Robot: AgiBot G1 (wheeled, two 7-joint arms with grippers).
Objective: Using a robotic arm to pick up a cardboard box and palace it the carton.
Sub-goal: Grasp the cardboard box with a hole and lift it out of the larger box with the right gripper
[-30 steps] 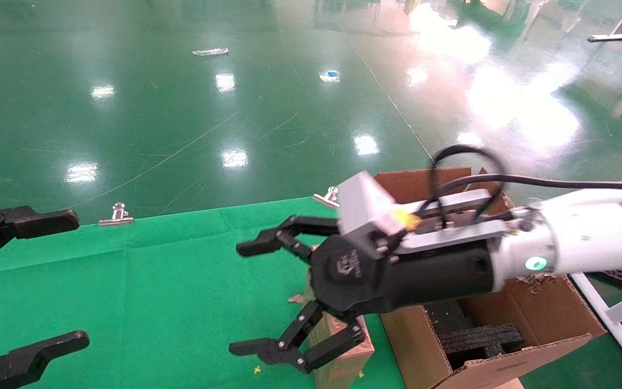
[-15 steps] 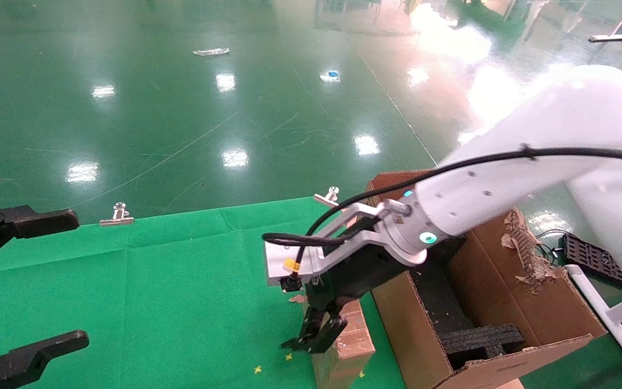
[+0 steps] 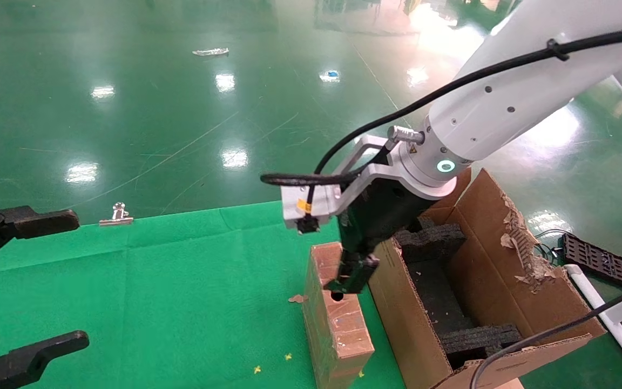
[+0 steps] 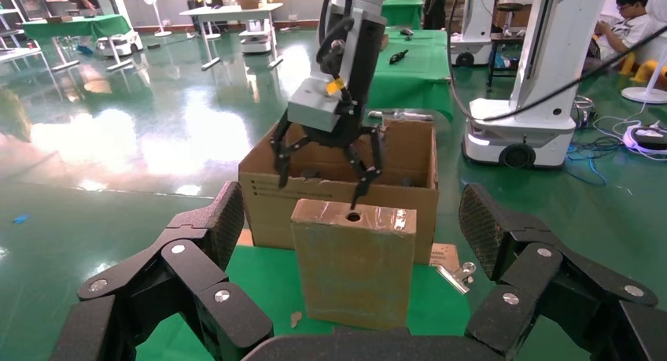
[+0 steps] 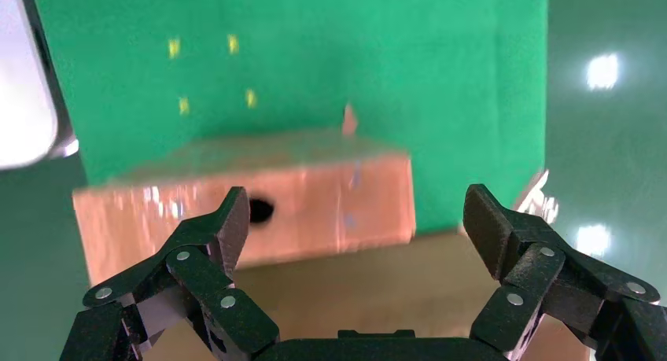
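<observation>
Next, my right gripper grips the cardboard box at the round hole in its taped top (image 3: 336, 296) (image 5: 261, 210), with fingers on the box's wide sides.
The cardboard box (image 3: 338, 319) stands upright on the green cloth (image 3: 181, 292), its taped narrow face with the round hole facing up. It also shows in the left wrist view (image 4: 354, 267) and the right wrist view (image 5: 259, 200). The robotic arm's right gripper (image 3: 355, 273) points down just above the box top near the hole, open and holding nothing; its fingers are spread wide in its own view (image 5: 358, 219). The carton (image 3: 505, 302) with black foam inserts stands right beside the box. My left gripper (image 3: 25, 281) is parked open at the far left.
Metal binder clips (image 3: 119, 213) hold the cloth's far edge, and one lies by the carton (image 4: 456, 276). A black tray (image 3: 597, 259) and a white pipe frame (image 3: 608, 319) sit to the right of the carton. Small scraps lie on the cloth.
The right arm has swung from a level reach to pointing down, then risen from the box's left side to just above its top. The box and the left gripper have not moved.
</observation>
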